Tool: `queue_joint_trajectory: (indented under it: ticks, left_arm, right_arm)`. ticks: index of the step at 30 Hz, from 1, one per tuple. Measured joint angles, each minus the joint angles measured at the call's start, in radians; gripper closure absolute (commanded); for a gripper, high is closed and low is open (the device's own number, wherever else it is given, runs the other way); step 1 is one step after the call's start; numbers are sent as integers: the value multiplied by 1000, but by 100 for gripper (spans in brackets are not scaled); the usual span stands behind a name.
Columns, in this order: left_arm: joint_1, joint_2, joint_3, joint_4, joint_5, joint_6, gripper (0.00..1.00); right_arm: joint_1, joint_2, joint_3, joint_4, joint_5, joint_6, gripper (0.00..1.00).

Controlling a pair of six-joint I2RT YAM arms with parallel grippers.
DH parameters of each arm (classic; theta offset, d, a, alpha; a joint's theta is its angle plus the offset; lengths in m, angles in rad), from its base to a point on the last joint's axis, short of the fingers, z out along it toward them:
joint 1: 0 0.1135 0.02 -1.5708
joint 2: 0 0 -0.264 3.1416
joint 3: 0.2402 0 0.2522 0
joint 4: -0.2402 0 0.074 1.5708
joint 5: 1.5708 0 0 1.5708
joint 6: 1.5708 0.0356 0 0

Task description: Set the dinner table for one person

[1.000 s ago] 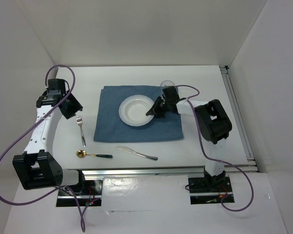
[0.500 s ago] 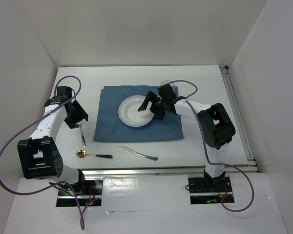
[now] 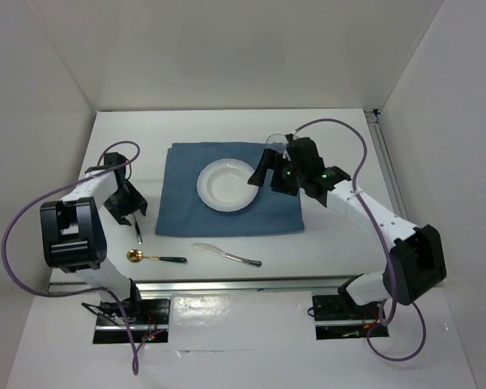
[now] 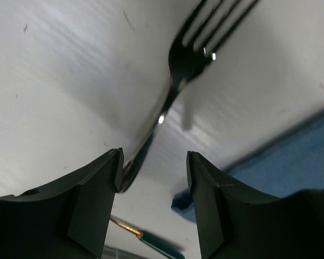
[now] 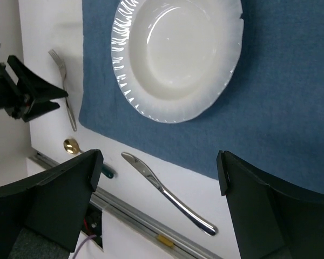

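Note:
The steel knife near the front edge should be my right gripper's next stop, to close on the middle of the knife's handle [image 3: 242, 258] [image 5: 184, 209].
On the white dinner table [image 3: 340, 235] lies a blue-grey mat [image 3: 186, 174] with a white plate [image 3: 225, 184] on it. A steel fork [image 3: 138, 235] lies left of the mat. My left gripper [image 3: 130, 212] is low over the fork, open. In the left wrist view the fork [image 4: 191, 51] runs down to the inner edge of one finger of the left gripper [image 4: 154, 162]. My right gripper [image 3: 269, 177] hangs open and empty above the mat, right of the plate. Seen from the right wrist, the plate [image 5: 178, 54] lies beyond the wide right gripper [image 5: 159, 162].
A gold spoon with a dark handle [image 3: 154, 258] and a steel knife [image 3: 227, 255] lie near the front edge, by the aluminium rail [image 3: 251, 282]. A clear glass [image 3: 276, 139] stands behind the right gripper. White walls enclose the table on three sides.
The right gripper opened wide off the plate's rim and drew back to the right. The left gripper came down and toward the front onto the fork.

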Motion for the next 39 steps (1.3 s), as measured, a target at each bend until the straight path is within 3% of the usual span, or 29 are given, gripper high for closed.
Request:
queue_joint_trajectory:
  ticks: [8, 13, 21, 27, 32, 39]
  left_arm:
    - [26, 164, 89, 16, -8, -2, 53]
    - [28, 170, 107, -3, -19, -2, 100]
    - [-6, 100, 279, -92, -108, 54, 100]
    - [-208, 4, 462, -89, -107, 134, 100]
    - [-360, 148, 567, -133, -74, 185, 100]
    - [-432, 402, 591, -182, -58, 206, 100]
  right_arm:
    - [-10, -173, -35, -163, 100, -29, 0]
    - [-39, -232, -35, -191, 141, -29, 0]
    - [-70, -233, -35, -228, 172, -55, 0]
    - [-88, -246, -36, -237, 180, -66, 0]
    - [-106, -269, -36, -261, 222, -77, 0]
    - [-126, -296, -29, -282, 247, -96, 0]
